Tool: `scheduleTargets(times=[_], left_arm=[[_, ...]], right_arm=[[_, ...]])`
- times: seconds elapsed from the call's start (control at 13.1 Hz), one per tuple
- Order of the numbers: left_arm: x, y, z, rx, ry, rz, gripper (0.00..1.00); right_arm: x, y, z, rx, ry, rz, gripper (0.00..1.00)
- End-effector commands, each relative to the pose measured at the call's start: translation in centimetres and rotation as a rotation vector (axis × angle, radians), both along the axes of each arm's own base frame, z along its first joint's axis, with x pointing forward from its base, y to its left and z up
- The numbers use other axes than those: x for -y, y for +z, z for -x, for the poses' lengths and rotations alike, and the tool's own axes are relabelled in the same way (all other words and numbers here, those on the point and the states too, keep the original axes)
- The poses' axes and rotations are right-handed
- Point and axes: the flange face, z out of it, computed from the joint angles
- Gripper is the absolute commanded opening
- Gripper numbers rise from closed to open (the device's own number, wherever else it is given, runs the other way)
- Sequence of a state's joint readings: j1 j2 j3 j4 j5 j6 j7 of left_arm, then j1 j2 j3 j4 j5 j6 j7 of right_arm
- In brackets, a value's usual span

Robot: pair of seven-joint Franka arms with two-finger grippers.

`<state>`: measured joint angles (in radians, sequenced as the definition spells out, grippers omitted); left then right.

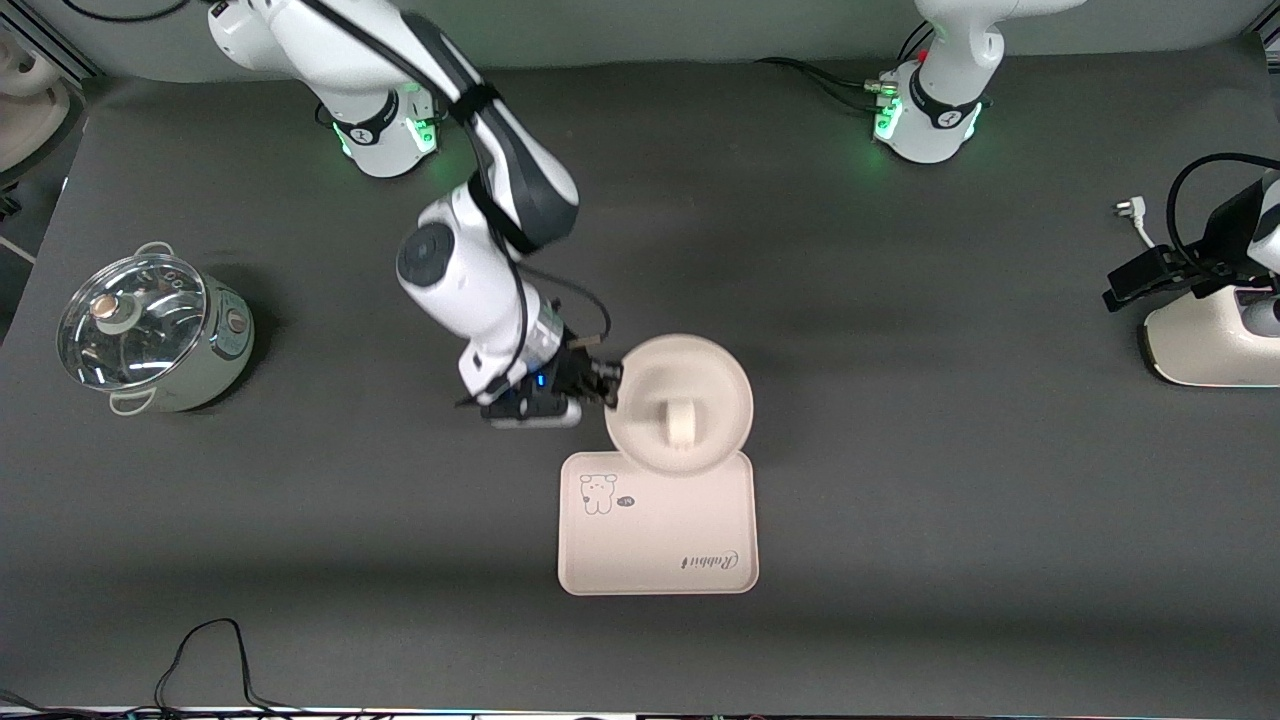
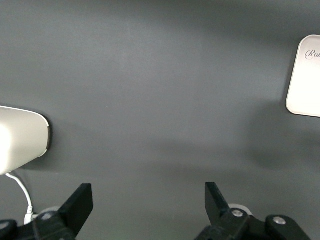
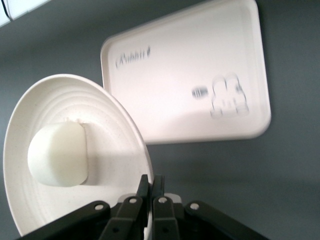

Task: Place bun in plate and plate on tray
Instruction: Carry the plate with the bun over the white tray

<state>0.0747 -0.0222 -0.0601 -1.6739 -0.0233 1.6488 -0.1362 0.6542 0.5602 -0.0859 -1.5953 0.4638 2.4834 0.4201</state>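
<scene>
My right gripper will let go of the plate on the tray (image 1: 666, 524) (image 3: 166, 77) between the animal drawing and the lettering. The plate is lifted, overlapping the tray's edge.
The round cream plate (image 1: 700, 385) holds the off-white bun (image 1: 680, 422) and is lifted, with one edge overlapping the tray's edge farthest from the front camera. My right gripper (image 1: 608, 385) is shut on the plate's rim at the side toward the right arm's end. In the right wrist view the fingers (image 3: 144, 186) pinch the plate (image 3: 115, 150), with the bun (image 3: 58, 154) on it. The pinkish-beige rectangular tray (image 1: 655, 535) with the animal drawing lies nearer the front camera; it also shows in the right wrist view (image 3: 185, 75). My left gripper (image 2: 148, 202) is open and empty over bare table.
A lidded pot (image 1: 150, 330) stands toward the right arm's end. A white appliance (image 1: 1215, 335) with a cable sits at the left arm's end, also in the left wrist view (image 2: 20, 140). A tray corner (image 2: 305, 80) shows in the left wrist view.
</scene>
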Motion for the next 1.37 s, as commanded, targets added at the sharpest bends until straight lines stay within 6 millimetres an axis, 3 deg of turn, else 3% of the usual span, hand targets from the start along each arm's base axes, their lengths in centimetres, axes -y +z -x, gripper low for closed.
scheduleTargets(times=[0.0, 0.15, 0.31, 0.76, 0.99, 1.3], left_arm=[[0.3, 0.5, -0.2, 0.003, -0.009, 0.008, 1.0], [0.3, 0.5, -0.2, 0.003, -0.011, 0.008, 1.0], [0.3, 0.5, -0.2, 0.003, -0.011, 0.008, 1.0], [0.3, 0.4, -0.3, 0.002, -0.011, 0.008, 1.0], [0.3, 0.4, -0.3, 0.002, -0.011, 0.008, 1.0], [0.3, 0.4, -0.3, 0.002, -0.009, 0.008, 1.0]], right_arm=[[-1.0, -1.1, -6.1, 0.007, 0.026, -0.013, 0.0], [-0.1, -1.3, -9.1, 0.03, 0.01, -0.027, 0.0], [0.4, -3.0, -10.3, 0.032, 0.0, -0.025, 0.0], [1.0, -11.8, -10.6, 0.044, -0.048, 0.002, 0.0], [1.1, -14.4, -10.2, 0.029, -0.049, 0.018, 0.0], [1.2, -16.1, -9.9, 0.012, -0.052, 0.027, 0.0]])
